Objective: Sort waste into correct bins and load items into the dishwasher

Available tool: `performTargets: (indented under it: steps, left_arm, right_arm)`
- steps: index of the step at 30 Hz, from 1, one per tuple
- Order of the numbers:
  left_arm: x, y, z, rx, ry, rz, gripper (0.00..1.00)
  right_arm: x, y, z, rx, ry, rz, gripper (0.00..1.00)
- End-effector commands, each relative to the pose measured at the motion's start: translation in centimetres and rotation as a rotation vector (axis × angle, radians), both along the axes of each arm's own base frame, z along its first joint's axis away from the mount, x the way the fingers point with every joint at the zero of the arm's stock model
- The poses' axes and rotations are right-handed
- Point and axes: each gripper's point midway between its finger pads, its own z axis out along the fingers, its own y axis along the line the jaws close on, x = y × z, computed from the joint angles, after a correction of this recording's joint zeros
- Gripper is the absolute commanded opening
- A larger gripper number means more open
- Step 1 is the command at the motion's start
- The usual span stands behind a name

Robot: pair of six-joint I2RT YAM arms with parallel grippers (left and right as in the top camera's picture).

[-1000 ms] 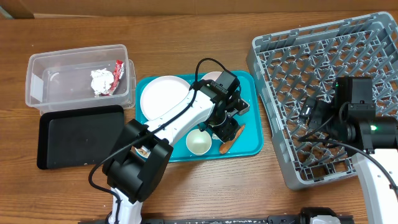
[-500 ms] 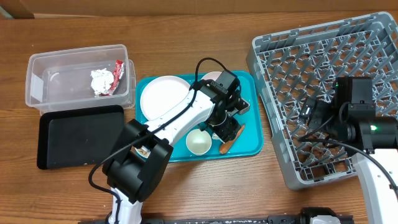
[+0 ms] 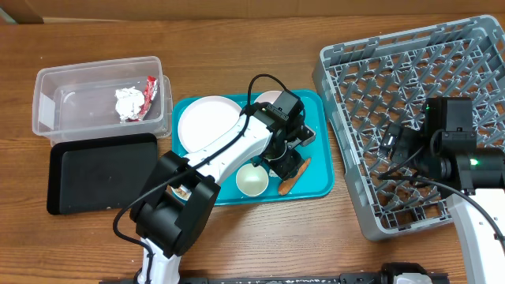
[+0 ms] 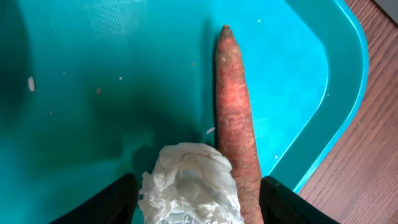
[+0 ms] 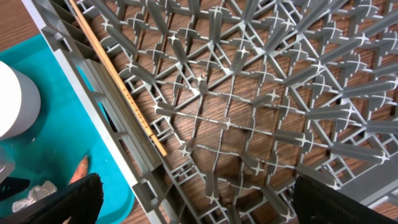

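Observation:
The carrot's thick end lies beside the napkin between my left gripper's fingers. I will move clear of the carrot and pinch only the napkin (image 4: 188,180).
My left gripper (image 3: 286,164) is low over the teal tray (image 4: 93,74) and open. A crumpled white napkin (image 4: 193,186) and the thick end of the orange carrot (image 4: 236,118) lie between its fingers (image 4: 118,202). The carrot also shows in the overhead view (image 3: 293,178). The clear tub (image 3: 55,87) holds another napkin (image 3: 126,102) and the red wrapper (image 3: 149,95). The black tray (image 3: 102,172) sits in front of it. The plate (image 3: 207,122) and a white bowl (image 3: 252,180) are on the teal tray. My right gripper (image 5: 199,199) hangs open over the grey dish rack (image 3: 410,79).
A second white bowl (image 3: 268,98) peeks out behind the left arm. Beige scraps (image 3: 183,192) sit at the teal tray's front left, partly hidden. A thin wooden stick (image 5: 118,87) lies along the rack's left wall. Bare wood table surrounds everything.

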Motion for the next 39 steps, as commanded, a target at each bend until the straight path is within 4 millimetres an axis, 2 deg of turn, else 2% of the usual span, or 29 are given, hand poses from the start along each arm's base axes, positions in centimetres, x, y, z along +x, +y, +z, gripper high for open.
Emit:
performTargets:
  steps: [1,3,5,7,12,15,18,26,30,32,33,37,39]
  left_arm:
    - [-0.1,0.6,-1.1,0.038,0.0,0.005,0.62]
    - [-0.2,0.6,-1.1,0.041,-0.001,0.003,0.57]
    - [-0.3,0.6,-1.2,0.044,-0.002,-0.002,0.44]
    - [-0.5,0.4,-1.2,0.044,-0.002,-0.007,0.26]
    - [-0.6,0.3,-1.2,0.045,-0.004,-0.011,0.04]
    - [0.0,0.7,-1.1,0.063,-0.022,0.002,0.04]
    - [1.0,1.1,-0.1,0.066,-0.035,0.024,0.04]
    - [4.0,2.0,6.8,0.018,-0.111,0.08,0.04]
    - [4.0,2.2,7.7,0.013,-0.114,0.086,0.05]
    - [3.5,2.4,7.2,0.028,-0.09,0.081,0.26]
    - [3.1,2.5,6.8,0.038,-0.076,0.078,0.32]
    - [1.7,2.8,5.3,0.06,-0.033,0.064,0.48]
    - [0.8,3.2,3.7,0.077,-0.011,0.058,0.56]
  right_arm:
    - [0.3,-0.2,1.2,0.003,-0.039,-0.012,1.0]
    - [0.3,-0.2,1.2,0.003,-0.039,-0.012,1.0]
    - [0.3,-0.2,1.2,0.003,-0.039,-0.012,1.0]
    - [0.3,-0.2,1.2,0.003,-0.039,-0.012,1.0]
    - [0.3,-0.2,1.2,0.003,-0.039,-0.011,1.0]
    - [0.3,-0.2,1.2,0.003,-0.039,-0.011,1.0]
    - [0.3,-0.2,1.2,0.003,-0.039,-0.011,1.0]
    - [0.3,-0.2,1.2,0.003,-0.039,-0.011,1.0]
    - [0.3,-0.2,1.2,0.003,-0.039,-0.011,1.0]
    - [0.3,-0.2,1.2,0.003,-0.039,-0.011,1.0]
    - [0.3,-0.2,1.2,0.003,-0.039,-0.011,1.0]
    - [0.3,-0.2,1.2,0.003,-0.039,-0.011,1.0]
    - [0.3,-0.2,1.2,0.003,-0.039,-0.011,1.0]
